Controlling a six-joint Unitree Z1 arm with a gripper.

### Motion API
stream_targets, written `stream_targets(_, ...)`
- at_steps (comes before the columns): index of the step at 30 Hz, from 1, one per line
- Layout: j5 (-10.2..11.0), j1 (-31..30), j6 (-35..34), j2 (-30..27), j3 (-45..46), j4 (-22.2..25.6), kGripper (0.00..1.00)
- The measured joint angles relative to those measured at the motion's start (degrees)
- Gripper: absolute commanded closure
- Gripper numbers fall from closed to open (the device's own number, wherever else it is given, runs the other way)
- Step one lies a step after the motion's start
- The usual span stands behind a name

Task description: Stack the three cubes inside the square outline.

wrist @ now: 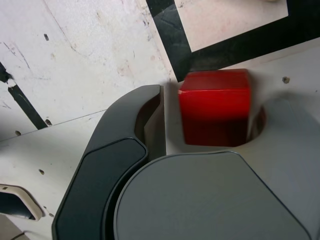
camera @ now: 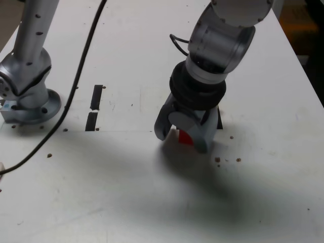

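Note:
The red cube sits just outside the outline's corner; I will grip it, carry it inside the square (wrist: 231, 32), then back away.
A red cube (wrist: 215, 107) rests on the white table between the jaws of my gripper (wrist: 216, 112), just outside a corner of the square outline (wrist: 176, 42) of black tape. The gripper is open. A gap shows between one finger (wrist: 150, 117) and the cube's side. In the exterior view the gripper (camera: 185, 135) points down at the table's middle, and only a sliver of the red cube (camera: 185, 137) shows between its fingers. A bit of the outline (camera: 218, 120) peeks out behind the wrist. The yellow and green cubes are out of view.
My arm's grey base (camera: 29, 93) stands at the exterior view's left, with a black cable (camera: 76, 81) running across the table beside it. Two short black tape strips (camera: 96, 97) lie between that base and my gripper. Small dark specks (camera: 217, 159) dot the table.

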Motion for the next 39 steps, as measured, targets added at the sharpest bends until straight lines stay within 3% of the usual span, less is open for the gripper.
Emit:
stream_targets(11,1.67,0.13,-2.52,1.05,-1.07,0.35,0.73)
stream_targets(19,2.53,0.85,-3.63,0.47,-1.38,3.08,0.74)
stream_targets(22,2.71,1.46,-4.26,-2.35,-0.24,3.92,0.74)
stream_targets(26,2.71,2.81,-4.54,-5.02,1.5,3.2,0.74)
stream_targets(39,0.79,6.45,-0.02,-2.59,0.15,0.35,0.74)
